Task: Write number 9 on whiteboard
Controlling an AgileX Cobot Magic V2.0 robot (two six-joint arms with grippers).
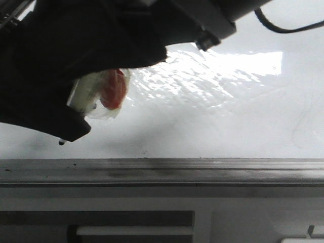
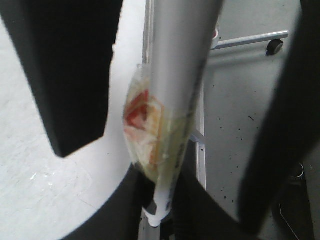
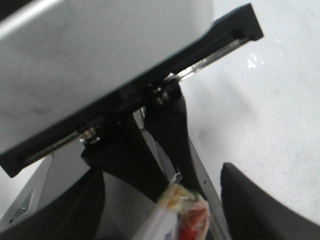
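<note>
My right gripper should straighten up and take the upper part of the marker's body (image 2: pixel 181 52) before writing, since my left gripper holds the marker near its tip, slanted to my right gripper.
A grey-white marker (image 2: pixel 180 75), wrapped midway in clear tape with red in it, lies in my left gripper (image 2: pixel 160 210), which is shut on its lower end. My right gripper (image 3: pixel 165 210) is open and straddles the taped part (image 3: pixel 187 217), with gaps on both sides. Its fingers (image 2: pixel 75 75) hang beside the marker. In the front view the marker (image 1: pixel 83 97) points down-left and its dark tip (image 1: pixel 62 142) is high above the glossy whiteboard (image 1: pixel 212 121). No number 9 shows on the board.
The board's grey metal edge rail (image 1: pixel 202 169) runs along its near side, with a dark grey slotted panel (image 1: pixel 101 217) below it. A black cable (image 1: pixel 283 28) hangs at the upper right. Grey floor and a stand's caster (image 2: pixel 274 46) lie beyond the board's edge.
</note>
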